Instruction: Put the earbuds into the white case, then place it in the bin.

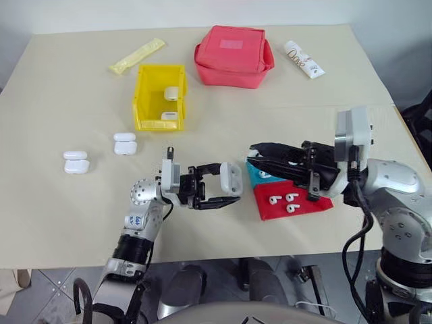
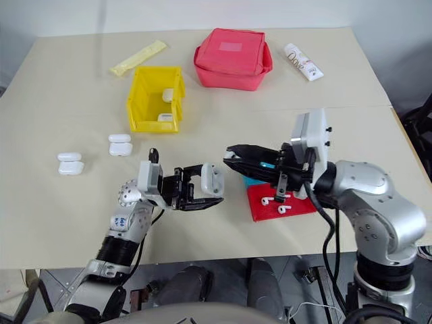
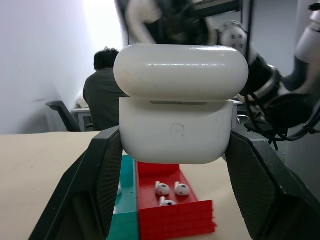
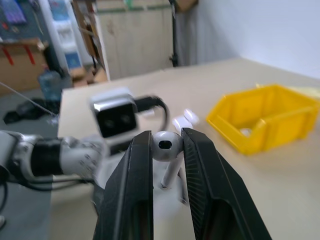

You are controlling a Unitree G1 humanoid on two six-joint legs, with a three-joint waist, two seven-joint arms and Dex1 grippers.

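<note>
My right gripper is going to release the earbud inside the open white case (image 1: 235, 171) that my left gripper is holding above the table.
My left gripper (image 1: 229, 182) is shut on a white case (image 1: 231, 177), held above the table with its lid ajar (image 3: 180, 70). My right gripper (image 1: 252, 154) points toward it from the right and is shut on one earbud (image 4: 167, 145), whose stem hangs below the fingers. The earbud's tip is just right of the case and apart from it. Three more earbuds (image 1: 290, 199) lie in the red tray (image 1: 300, 209) below my right gripper. At the back left stands the yellow bin (image 1: 140, 98), with two white cases (image 1: 172, 94) inside it.
Two more white cases (image 1: 124, 144) (image 1: 75, 162) lie on the table at the left. A teal tray (image 1: 258, 177) adjoins the red one. Along the far edge sit a red pouch (image 1: 234, 56), a white tube (image 1: 303, 59) and a yellow packet (image 1: 137, 55).
</note>
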